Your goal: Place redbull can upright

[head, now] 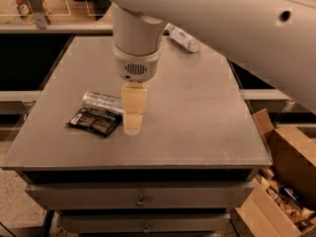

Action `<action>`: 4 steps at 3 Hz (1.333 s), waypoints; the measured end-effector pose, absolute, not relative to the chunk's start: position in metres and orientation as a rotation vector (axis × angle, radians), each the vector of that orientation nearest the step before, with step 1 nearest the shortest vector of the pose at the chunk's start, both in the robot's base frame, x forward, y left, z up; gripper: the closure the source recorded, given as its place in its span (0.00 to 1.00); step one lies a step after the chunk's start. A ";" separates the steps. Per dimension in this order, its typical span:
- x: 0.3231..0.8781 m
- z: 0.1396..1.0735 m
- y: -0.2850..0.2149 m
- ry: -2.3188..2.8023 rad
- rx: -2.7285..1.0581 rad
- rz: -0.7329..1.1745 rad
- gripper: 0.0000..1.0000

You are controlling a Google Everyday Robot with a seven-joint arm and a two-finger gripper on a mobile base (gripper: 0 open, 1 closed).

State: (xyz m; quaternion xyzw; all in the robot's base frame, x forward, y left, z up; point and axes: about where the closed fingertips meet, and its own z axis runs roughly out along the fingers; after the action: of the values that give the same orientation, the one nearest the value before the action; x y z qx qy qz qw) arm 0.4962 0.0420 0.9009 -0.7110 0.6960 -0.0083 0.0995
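Next, I close my gripper on the body of the redbull can [98,100], toward the end that is farther from my fingers, just behind the black snack packet.
The redbull can [101,101] lies on its side on the grey table [197,127], at the left, silver with blue panels. Its right end is hidden behind my gripper. A flat black snack packet [95,122] lies just in front of it, touching or nearly touching. My gripper [132,127] hangs from the white arm over the table, its cream fingers pointing down just right of the can and packet, with the tips well above the table top.
A clear plastic water bottle [183,38] lies at the table's back edge. Open cardboard boxes [281,181] with items stand on the floor at the right. Drawers [140,196] sit under the table top. Shelving is behind the table.
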 end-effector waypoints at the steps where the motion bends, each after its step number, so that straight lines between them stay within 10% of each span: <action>1: 0.525 0.888 0.067 2.122 -2.082 -0.025 0.00; 4: 0.567 0.858 0.118 2.225 -2.017 0.010 0.00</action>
State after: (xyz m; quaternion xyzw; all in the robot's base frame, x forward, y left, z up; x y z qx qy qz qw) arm 0.5666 0.1176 0.8580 -0.6699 0.7392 0.0033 0.0691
